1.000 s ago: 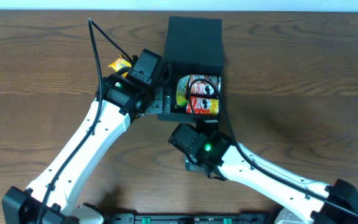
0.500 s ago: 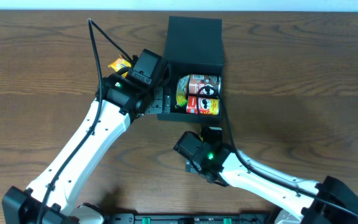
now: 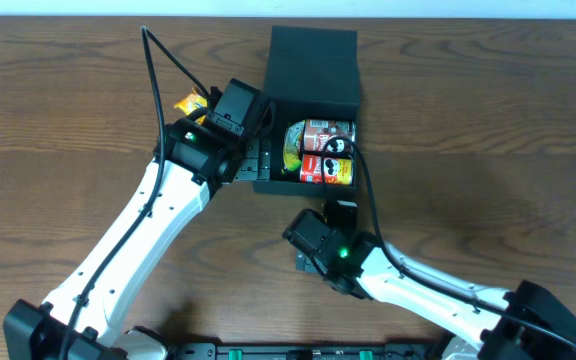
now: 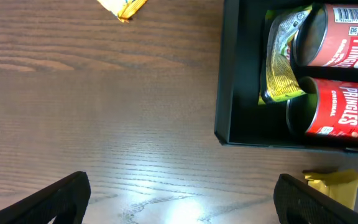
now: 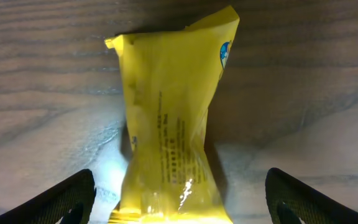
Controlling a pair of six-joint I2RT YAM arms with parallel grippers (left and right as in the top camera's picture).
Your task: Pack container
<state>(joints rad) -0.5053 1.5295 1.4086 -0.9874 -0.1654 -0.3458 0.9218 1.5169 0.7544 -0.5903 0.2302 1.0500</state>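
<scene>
My right gripper's open fingers are on both sides of the yellow snack packet's near end. I will move toward the box and close around the packet's middle point(image 5: 169, 127).
The container point(image 3: 308, 95) is a dark square box with its flap lid point(image 3: 313, 60) folded back. Inside lie two Pringles cans point(image 3: 323, 152) and a yellow-green packet point(image 3: 292, 150); the left wrist view shows the same cans point(image 4: 344, 81) and packet point(image 4: 281, 62). My left gripper point(image 4: 182, 196) is open over bare table just left of the box. Just in front of the box, my right gripper point(image 5: 182, 199) is open, its fingers on either side of a yellow snack packet point(image 5: 169, 124) lying on the table. That packet point(image 4: 331, 183) also shows in the left wrist view.
Another yellow packet point(image 3: 190, 103) lies on the wooden table point(image 3: 488, 130) left of the box, behind my left arm point(image 3: 168, 210). My right arm point(image 3: 408, 285) reaches in from the front right and hides the table in front of the box.
My right wrist has drawn back a little from the box front toward the table's near edge. The left arm has not moved.
</scene>
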